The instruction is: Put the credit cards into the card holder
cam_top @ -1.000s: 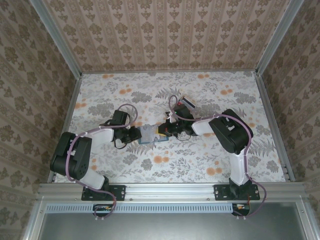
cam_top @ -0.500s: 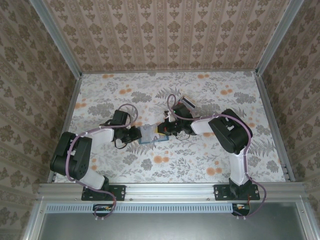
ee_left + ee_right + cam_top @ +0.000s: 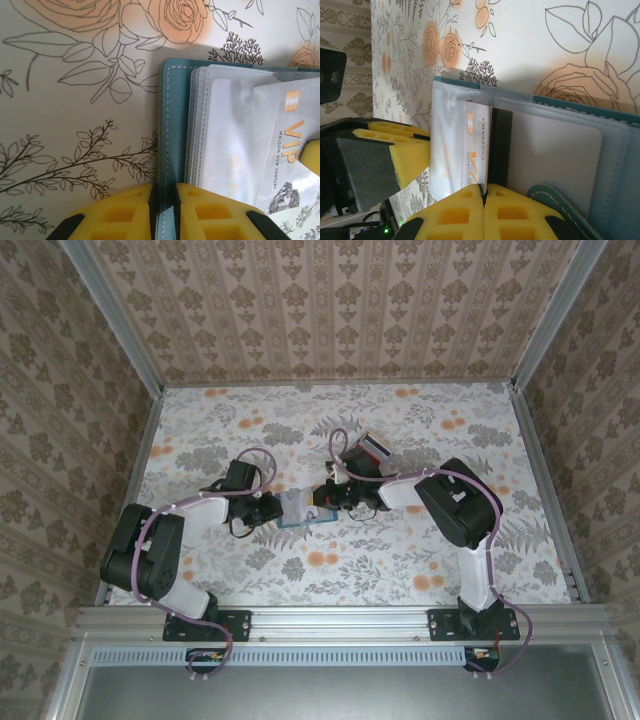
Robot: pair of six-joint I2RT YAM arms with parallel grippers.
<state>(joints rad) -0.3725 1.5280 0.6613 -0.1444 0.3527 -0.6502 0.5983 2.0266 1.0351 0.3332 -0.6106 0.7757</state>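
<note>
Next, my right gripper lets go of the pale grey-white credit card inside the clear sleeve (image 3: 294,505) (image 3: 459,145) beside my left gripper.
The teal card holder (image 3: 300,510) lies open on the flowered table, its clear sleeves (image 3: 220,125) facing up. My left gripper (image 3: 165,200) is shut on the holder's teal edge (image 3: 172,125). My right gripper (image 3: 484,192) is shut on a pale grey-white credit card (image 3: 475,145) with orange VIP lettering. That card (image 3: 295,135) sits partly inside a clear sleeve (image 3: 555,150) of the holder. The two grippers face each other across the holder, left gripper (image 3: 268,510) and right gripper (image 3: 325,498). More credit cards (image 3: 371,444), red and white, lie behind the right arm.
The left gripper's yellow fingers (image 3: 405,150) are close beside the card in the right wrist view. A yellow fingertip (image 3: 311,156) of the right gripper shows at the left wrist view's edge. Metal rails (image 3: 150,430) and patterned walls bound the table.
My right gripper has shifted slightly left toward the holder, carrying the card further in. The left gripper keeps its hold in the same place.
</note>
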